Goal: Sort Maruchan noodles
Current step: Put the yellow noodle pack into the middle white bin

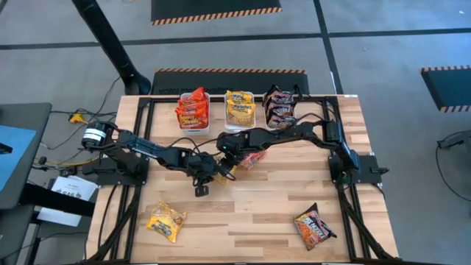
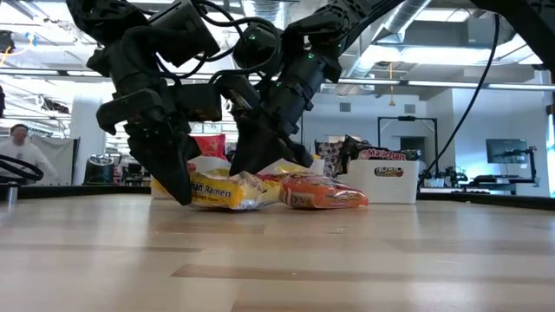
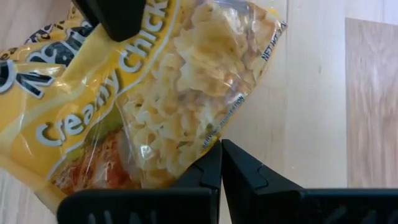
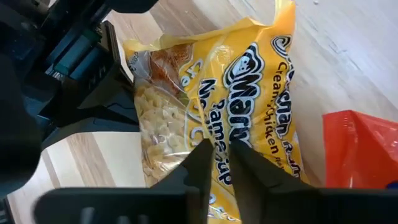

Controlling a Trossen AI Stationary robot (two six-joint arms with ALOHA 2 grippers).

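Observation:
The robot's right gripper is shut on the middle of the yellow packet's printed face, so it should open and pinch closer to the round logo [image 4: 244, 65] before it lifts the packet.
A yellow noodle packet [image 1: 225, 171] lies at the table's middle, with a red packet [image 1: 251, 159] beside it. Both show in the low view, the yellow packet [image 2: 227, 191] left of the red one [image 2: 323, 192]. My left gripper [image 1: 208, 174] is down at the yellow packet's left side, shut at its edge. My right gripper [image 1: 232, 152] comes from the far right and is closing on the same packet's face [image 4: 249, 81]. One more yellow packet [image 1: 165, 221] and a dark packet [image 1: 313, 227] lie near the front edge. My left gripper has its shut fingertips [image 3: 211, 163] at the yellow packet's side edge [image 3: 198, 144], next to the clear window with the noodles. It seems to pinch that edge, slanting down from the table's left. The packet lies on the table. My right gripper has its closing fingertips [image 4: 200, 163] on the middle of the packet's printed face [image 4: 219, 127], slanting down from the far right. Whether they pinch a crease of the film or only press on it, I cannot tell. The packet rests on the table.
Three white tubs stand along the far edge: one with red packets [image 1: 193, 110], one with yellow packets [image 1: 240, 109], one with dark packets [image 1: 280, 107]. Bare wood [image 1: 243, 213] lies between the two loose front packets. A person [image 2: 19, 143] shows beyond the table's left.

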